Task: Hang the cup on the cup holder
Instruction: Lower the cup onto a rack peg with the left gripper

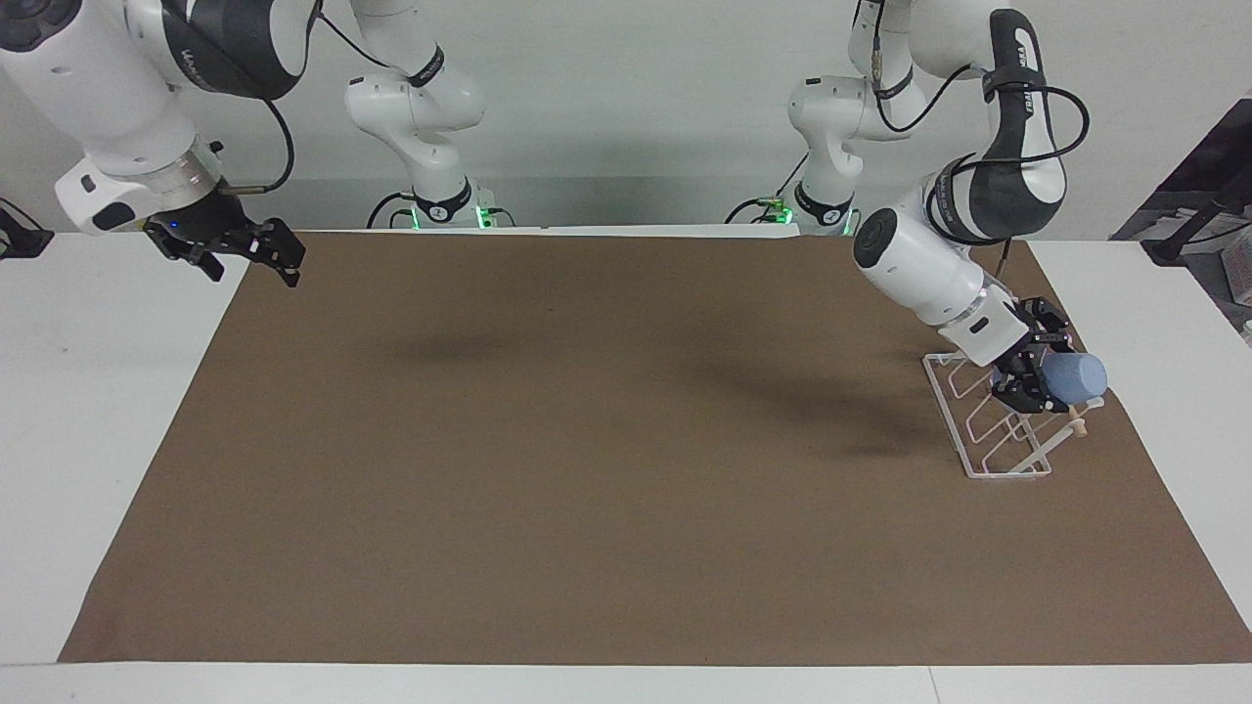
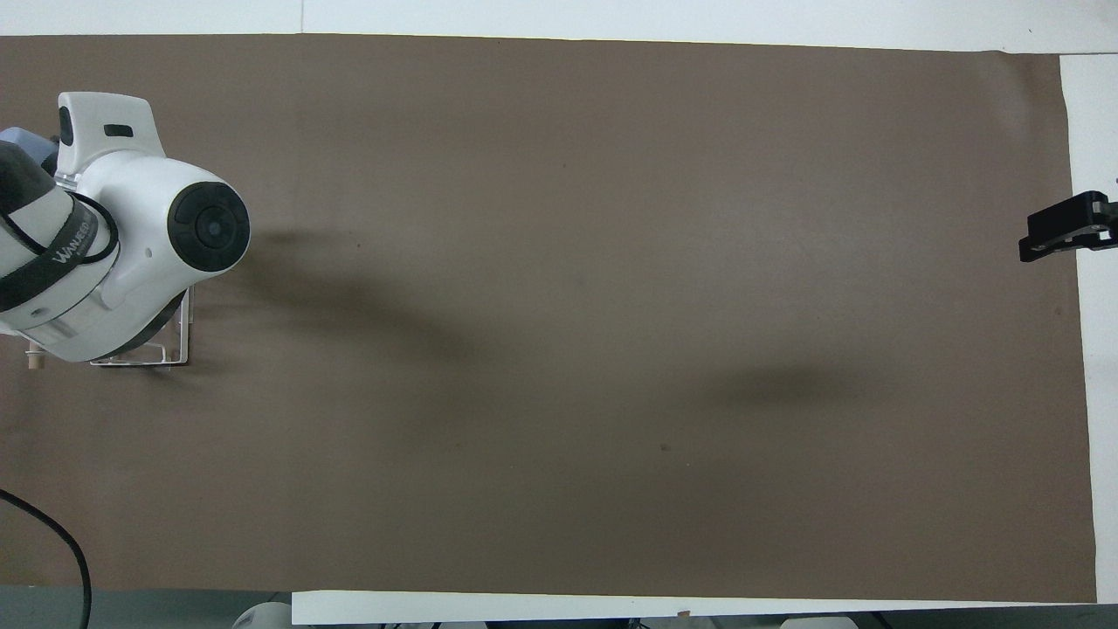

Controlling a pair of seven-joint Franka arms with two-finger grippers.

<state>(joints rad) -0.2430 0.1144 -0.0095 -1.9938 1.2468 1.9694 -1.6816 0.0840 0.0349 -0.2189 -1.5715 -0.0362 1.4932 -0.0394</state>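
Note:
Next, I release the light-blue cup with my left gripper on the cup holder's end peg (image 2: 137, 220), the one farthest from the cup holder's exposed wire corner.
The light-blue cup (image 1: 1081, 376) lies on its side in my left gripper (image 1: 1045, 383), which is shut on it. The cup is low over the slanted prongs of the white wire cup holder (image 1: 983, 435), next to the wooden dowel (image 1: 1078, 427). I cannot tell whether a prong is inside the cup. In the overhead view the left arm covers most of the cup holder (image 2: 177, 349), and only a sliver of the cup (image 2: 19, 140) shows. My right gripper (image 1: 246, 256) is open and empty, raised over the mat's edge at the right arm's end; it also shows in the overhead view (image 2: 1064, 236).
A brown mat (image 1: 587, 469) covers the white table (image 1: 98, 391). The cup holder stands near the mat's edge at the left arm's end. Nothing else lies on the mat.

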